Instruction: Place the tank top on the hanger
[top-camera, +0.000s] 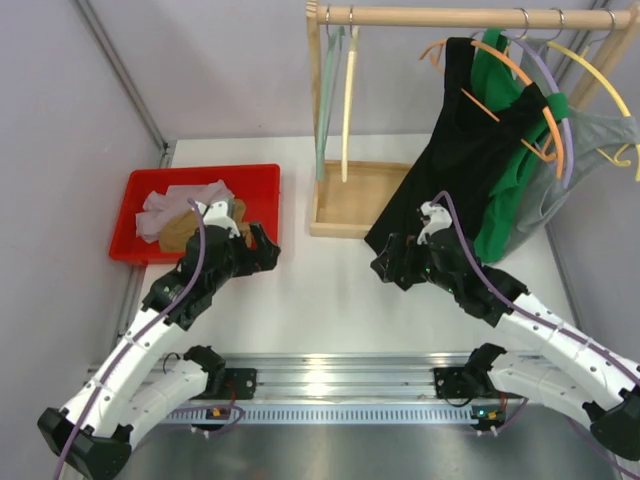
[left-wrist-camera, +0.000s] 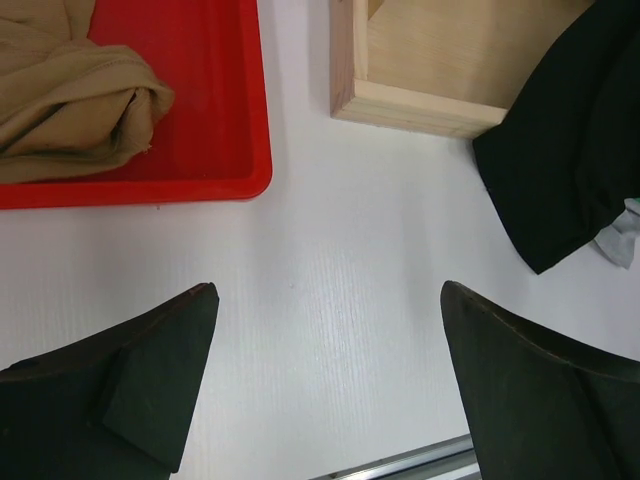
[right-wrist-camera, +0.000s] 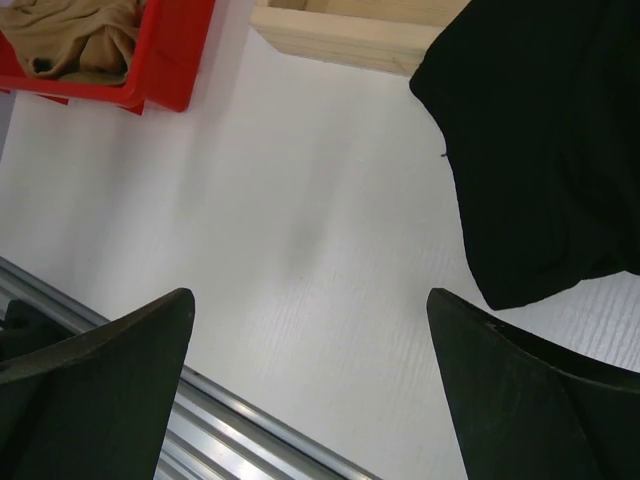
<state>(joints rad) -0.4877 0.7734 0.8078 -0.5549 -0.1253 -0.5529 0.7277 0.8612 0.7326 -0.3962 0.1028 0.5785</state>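
Note:
My left gripper will close on the folded end (top-camera: 247, 235) (left-wrist-camera: 148, 104) of the tan tank top, the one that lies in the red tray nearest to the rack's wooden base.
The tan tank top (top-camera: 181, 229) lies crumpled in the red tray (top-camera: 262, 185), partly on top of a pale lilac garment (top-camera: 185, 203). It also shows in the left wrist view as the tank top (left-wrist-camera: 70, 100) and in the right wrist view as the tank top (right-wrist-camera: 80, 35). The cream hanger (top-camera: 347, 110) hangs from the wooden rod (top-camera: 450, 16) at its left end, next to a pale green hanger (top-camera: 322, 100). My left gripper (top-camera: 260, 248) (left-wrist-camera: 328, 295) hovers open over the bare table just right of the tray. My right gripper (top-camera: 385, 262) (right-wrist-camera: 310, 295) is open too, near the black top's hem.
A black top (top-camera: 470, 140) (left-wrist-camera: 570, 150) (right-wrist-camera: 540, 130), a green garment (top-camera: 505, 180) and a grey one (top-camera: 590, 150) hang on the rod's right side with orange, lilac and yellow hangers. The rack's wooden base (top-camera: 350, 200) (left-wrist-camera: 420, 100) sits mid-table. An aluminium rail (top-camera: 340, 385) runs along the near edge.

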